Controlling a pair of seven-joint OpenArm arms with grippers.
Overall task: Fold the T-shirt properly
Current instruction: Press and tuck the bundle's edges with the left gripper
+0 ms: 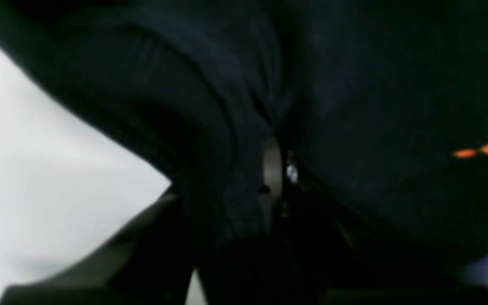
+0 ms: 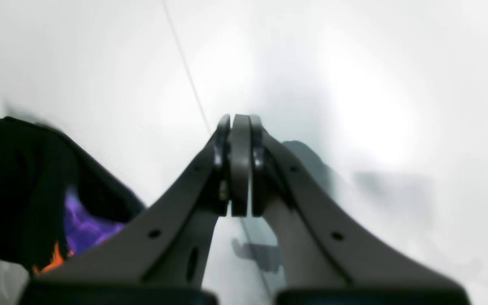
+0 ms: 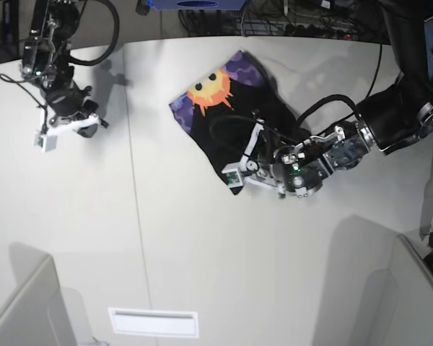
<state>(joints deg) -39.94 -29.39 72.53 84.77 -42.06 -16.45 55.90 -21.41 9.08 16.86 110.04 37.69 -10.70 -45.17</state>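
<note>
Next, my left gripper releases the black T-shirt's far end on the table straight [image 3: 229, 164] in front of the sun-face print.
The black T-shirt [image 3: 234, 126] lies crumpled on the white table [image 3: 202, 259], with its sun-face print [image 3: 211, 90] facing up at the end nearer my base. My left gripper [image 3: 247, 170] is at the shirt's far edge. In the left wrist view, black cloth [image 1: 354, 106] is bunched around the left gripper [image 1: 275, 169], which is shut on a fold. My right gripper [image 2: 239, 127] is shut and empty above bare table, to the left of the shirt [image 2: 15, 186]. The right gripper also shows in the base view [image 3: 86, 122].
A seam line [image 3: 133, 180] runs across the table from back to front. A white label plate [image 3: 153, 321] sits near the front edge. Grey partitions stand at the front left [image 3: 22, 310] and front right [image 3: 411, 303]. Cables [image 3: 303, 25] lie behind the table.
</note>
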